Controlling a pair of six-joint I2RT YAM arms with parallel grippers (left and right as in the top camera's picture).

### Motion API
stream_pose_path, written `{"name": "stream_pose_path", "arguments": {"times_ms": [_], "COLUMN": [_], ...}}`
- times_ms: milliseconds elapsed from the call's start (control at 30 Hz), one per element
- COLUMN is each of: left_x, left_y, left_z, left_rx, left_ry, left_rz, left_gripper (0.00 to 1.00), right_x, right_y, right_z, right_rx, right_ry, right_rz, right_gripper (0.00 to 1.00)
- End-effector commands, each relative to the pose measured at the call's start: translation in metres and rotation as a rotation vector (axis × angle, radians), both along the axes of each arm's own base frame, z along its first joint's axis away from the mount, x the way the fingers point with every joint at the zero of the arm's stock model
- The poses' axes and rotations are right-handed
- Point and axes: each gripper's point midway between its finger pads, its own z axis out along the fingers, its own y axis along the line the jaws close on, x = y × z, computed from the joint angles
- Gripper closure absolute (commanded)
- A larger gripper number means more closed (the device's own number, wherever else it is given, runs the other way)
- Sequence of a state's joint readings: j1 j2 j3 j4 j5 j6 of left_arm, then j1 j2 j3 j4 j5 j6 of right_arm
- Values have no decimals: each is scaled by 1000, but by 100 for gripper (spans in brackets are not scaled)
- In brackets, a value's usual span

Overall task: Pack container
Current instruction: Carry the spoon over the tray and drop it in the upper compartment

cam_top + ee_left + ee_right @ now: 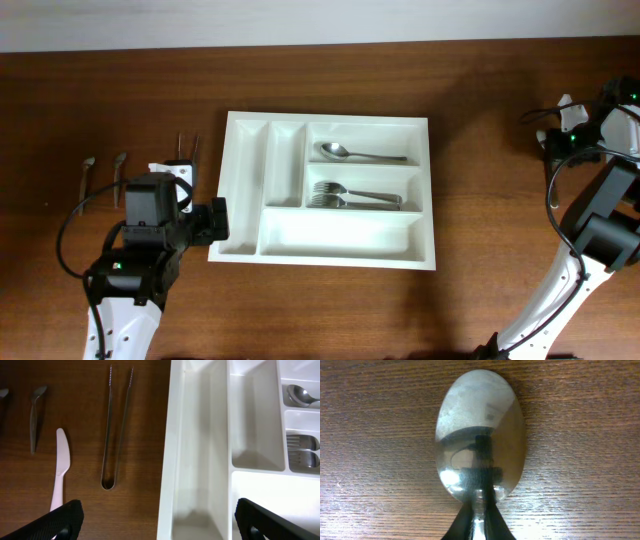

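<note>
Next, my right gripper lets go of the metal spoon over the spoon in the tray's top wide compartment (366,154).
The white cutlery tray (246,190) lies mid-table, with two narrow upright compartments at the left and three wide ones at the right. A spoon (360,154) lies in the top wide compartment and forks (355,196) in the middle one. My left gripper (217,222) is open and empty, straddling the tray's left wall (170,460); its jaws (160,522) show at the bottom corners of the left wrist view. My right gripper (479,512) is shut on the neck of a metal spoon (480,435) over bare wood at the far right (560,125).
Left of the tray lie metal tongs (117,425), a pink plastic knife (60,470) and two small spoons (35,415). The tongs (187,148) and small spoons (87,172) also show in the overhead view. The tray's bottom wide compartment (340,235) holds nothing.
</note>
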State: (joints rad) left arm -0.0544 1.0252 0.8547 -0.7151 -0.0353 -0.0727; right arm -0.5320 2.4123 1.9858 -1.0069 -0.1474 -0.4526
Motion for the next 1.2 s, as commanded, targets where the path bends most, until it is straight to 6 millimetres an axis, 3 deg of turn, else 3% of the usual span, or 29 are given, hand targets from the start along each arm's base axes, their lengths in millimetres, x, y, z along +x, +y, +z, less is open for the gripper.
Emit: {"name": "stream_pose_path", "arguments": {"times_ms": [0,67,200,267,300,400,433,500,533,567,600,767,900,1067,1167], "left_x": [3,3,3,4,4,7,7,7,7,7,7,7,7,7,7], "left_y": [-3,-3,-3,-3,-3,-3,-3,-3,-3,-3,-3,-3,-3,-3,-3], "left_z": [6,6,6,6,7,9,9,9,9,9,9,9,9,9,9], "left_rx": [-16,-15,-15,-15,-16,-16,-16,-17,-17,-17,-17,-16,-17,-17,-17], "left_ry": [-16,-16,-16,-17,-21,-34,-35,-37,-37,-37,-37,-37,-37,-37,-37], "left_rz": [-6,-7,-7,-7,-7,-7,-7,-7,-7,-7,-7,-7,-7,-7,-7], "left_gripper": [1,1,1,1,1,1,1,1,1,1,1,1,1,1,1], "right_x": [-3,2,22,31,36,44,45,45,45,43,38,13,-5,-6,-3], "right_y": [15,18,34,51,67,113,120,176,193,205,243,333,388,410,411], "right_z": [-14,1,60,97,123,173,180,215,223,227,232,219,207,181,150], "right_rx": [27,15,6,8,3,-41,-48,-99,-117,-130,-176,-218,-252,-231,-200], "right_ry": [35,5,-121,-201,-252,-344,-356,-421,-433,-437,-432,-383,-378,-342,-274], "right_rz": [-2,8,47,85,119,249,274,443,493,529,667,1045,1366,1451,1459], "right_gripper": [96,96,96,96,96,96,96,96,96,96,96,96,96,96,96]}}
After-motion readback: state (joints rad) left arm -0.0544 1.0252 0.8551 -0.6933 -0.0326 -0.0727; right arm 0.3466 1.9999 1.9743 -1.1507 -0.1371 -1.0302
